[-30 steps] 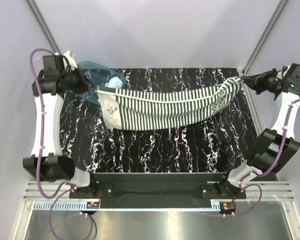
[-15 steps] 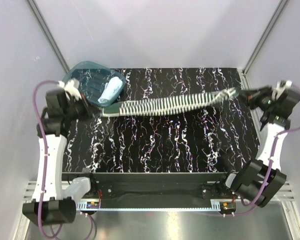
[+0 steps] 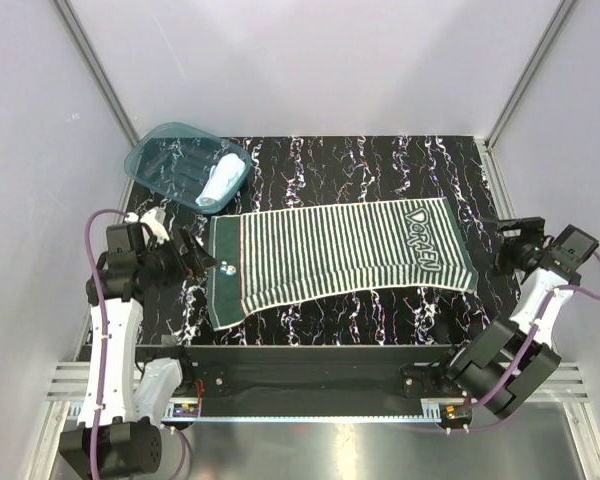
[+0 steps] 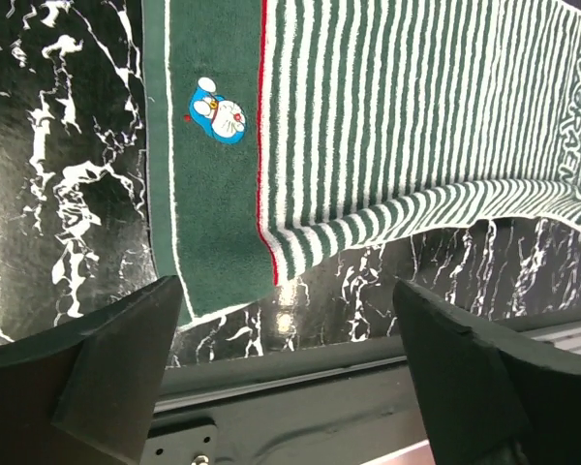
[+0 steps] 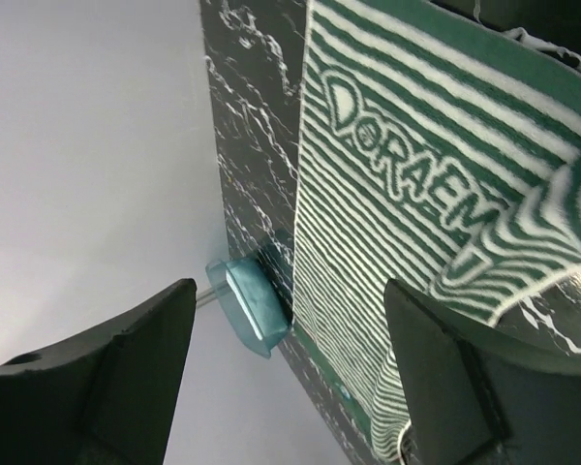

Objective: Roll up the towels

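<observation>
The striped towel has white lettering at one end, and my right gripper will next close on the near corner (image 3: pixel 474 290) of the towel at that end.
The dark green-and-white striped towel (image 3: pixel 340 255) lies spread flat across the black marbled table (image 3: pixel 310 165). Its white lettering (image 3: pixel 425 238) is at the right end, and a green band with a small cartoon patch (image 4: pixel 218 109) is at the left end. The pale blue towel (image 3: pixel 220 180) sits rolled up in a teal basket. My left gripper (image 3: pixel 195 255) hangs open just off the towel's left edge, with nothing between its fingers (image 4: pixel 87 368). My right gripper (image 3: pixel 505 255) is open beside the lettered end (image 5: pixel 416 194), also holding nothing.
The teal translucent basket (image 3: pixel 165 160) stands at the table's far left corner and also shows in the right wrist view (image 5: pixel 252 300). Grey walls and frame posts close in the back and sides. A black rail (image 3: pixel 310 365) runs along the near edge.
The striped towel was held stretched in the air between both shut grippers. It now lies flat on the table. Both grippers have opened, let go of it and moved lower and nearer.
</observation>
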Motion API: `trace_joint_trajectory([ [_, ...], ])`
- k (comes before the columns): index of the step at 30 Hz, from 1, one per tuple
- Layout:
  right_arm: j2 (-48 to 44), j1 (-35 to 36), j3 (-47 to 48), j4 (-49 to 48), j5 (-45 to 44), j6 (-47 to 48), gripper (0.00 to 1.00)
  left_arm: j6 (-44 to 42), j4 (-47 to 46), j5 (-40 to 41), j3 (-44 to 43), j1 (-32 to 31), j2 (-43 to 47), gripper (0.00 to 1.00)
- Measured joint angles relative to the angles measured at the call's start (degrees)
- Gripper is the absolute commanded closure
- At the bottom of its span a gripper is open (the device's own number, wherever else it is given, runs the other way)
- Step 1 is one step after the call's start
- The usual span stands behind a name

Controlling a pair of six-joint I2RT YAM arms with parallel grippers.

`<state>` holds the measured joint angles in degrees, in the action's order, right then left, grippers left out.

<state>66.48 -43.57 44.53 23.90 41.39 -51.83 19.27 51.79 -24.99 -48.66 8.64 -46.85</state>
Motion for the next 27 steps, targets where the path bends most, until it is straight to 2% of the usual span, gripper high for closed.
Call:
trace_joint_trajectory([
  [7,-1.2,1.7,5.7,1.2,-2.9,3.8,0.19,0.7,-3.4,0.6,-0.1,0.1,-3.7,0.01],
  [9,-0.4,5.3,6.4,2.0,-4.5,5.1,0.19,1.5,-5.1,0.5,0.0,0.0,-5.0,0.01],
  [12,2.5,14.7,8.7,5.1,-10.3,8.1,0.18,2.9,-6.7,1.3,0.2,-1.8,-5.2,0.01],
  [16,2.9,24.7,8.5,8.5,-17.5,9.9,0.18,5.1,-7.2,4.3,2.6,-8.3,-3.3,0.01],
  [21,3.0,35.2,9.0,13.0,-27.5,11.0,0.17,9.4,-1.1,10.5,4.0,-17.4,-1.5,0.01],
  [27,4.1,45.7,14.0,17.7,-36.1,13.0,0.20,15.4,4.5,15.8,4.4,-22.7,-2.0,0.01],
])
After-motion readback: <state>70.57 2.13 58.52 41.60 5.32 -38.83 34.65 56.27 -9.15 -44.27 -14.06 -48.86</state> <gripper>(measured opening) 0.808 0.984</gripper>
